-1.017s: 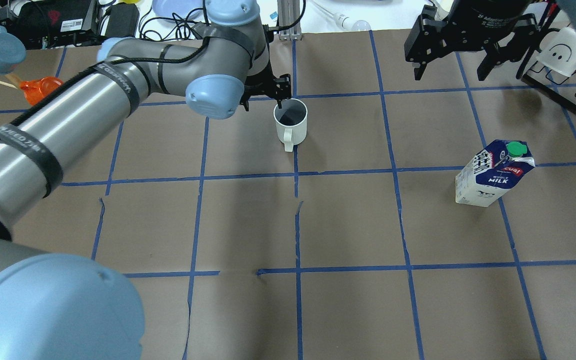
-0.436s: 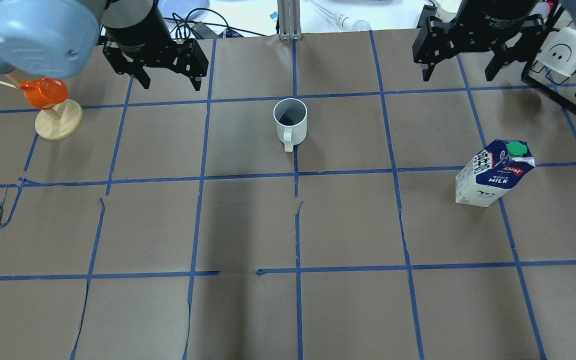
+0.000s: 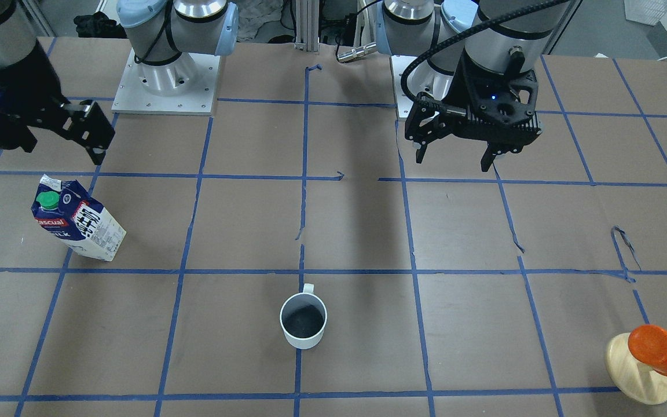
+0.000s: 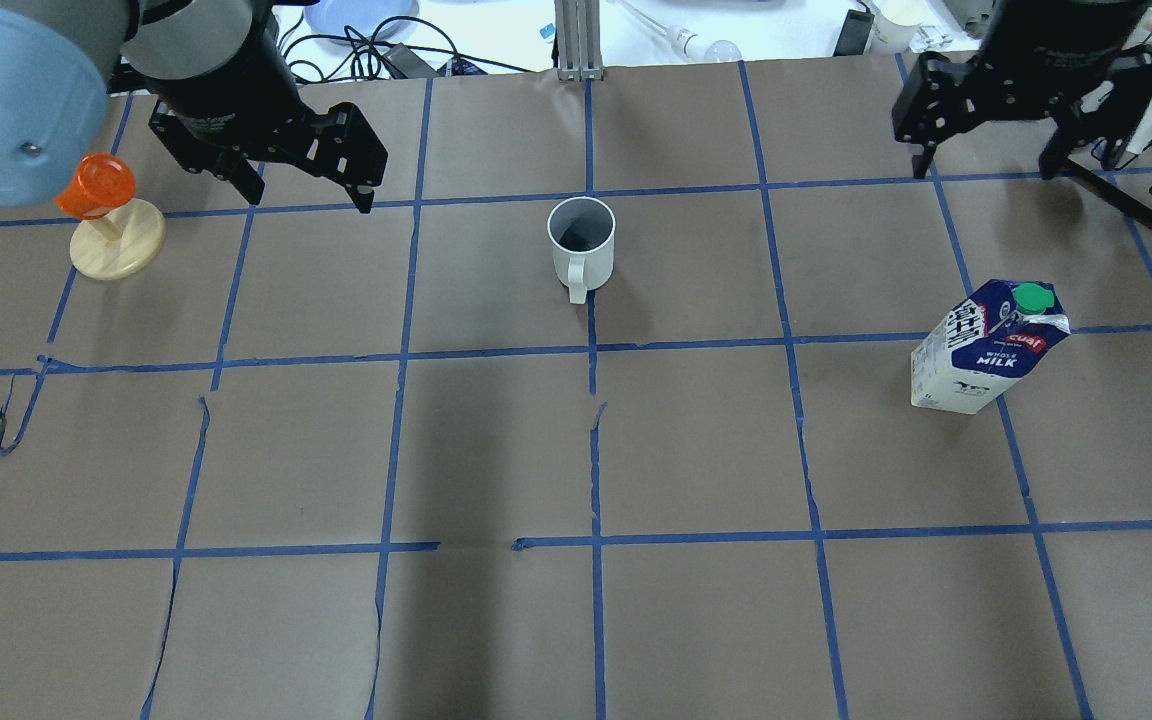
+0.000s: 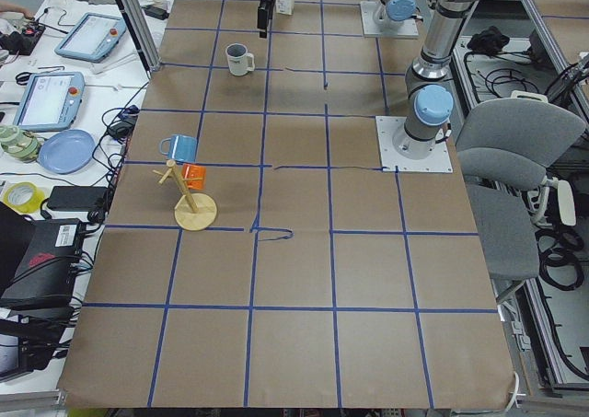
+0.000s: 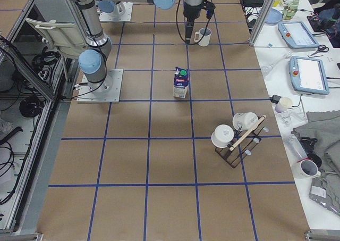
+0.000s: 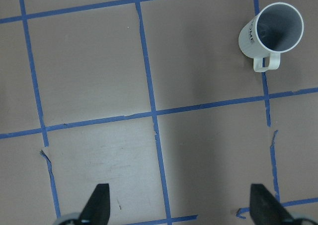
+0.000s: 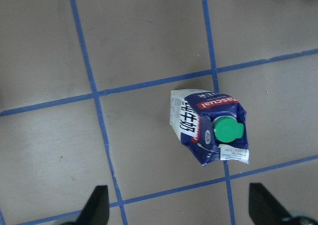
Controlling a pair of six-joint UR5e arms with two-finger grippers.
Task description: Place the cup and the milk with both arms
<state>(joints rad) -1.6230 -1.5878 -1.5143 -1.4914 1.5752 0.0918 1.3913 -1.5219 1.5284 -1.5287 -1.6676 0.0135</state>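
Next, I move my right gripper next to the milk's top end [image 3: 68, 197] [image 8: 207, 131] beside the green cap and close it there across the milk's sides.
The white cup [image 4: 581, 245] stands upright on the brown table, handle toward the robot; it also shows in the front view [image 3: 303, 320] and in the left wrist view [image 7: 272, 34]. The milk [image 4: 988, 350], with a green cap, stands at the right; it also shows in the front view [image 3: 79, 223] and the right wrist view [image 8: 208, 125]. My left gripper [image 4: 308, 198] is open and empty, raised, left of the cup and apart from it. My right gripper [image 4: 984, 168] is open and empty, raised above the milk.
A wooden stand with an orange cup [image 4: 101, 215] is at the far left. A black rack with white mugs [image 4: 1151, 130] stands at the far right. Blue tape lines grid the table. The arm bases [image 3: 165, 81] are at the robot's edge.
My left gripper has left the cup's rim and swung away to the left, open. The cup stays put. My right gripper has shifted to the right.
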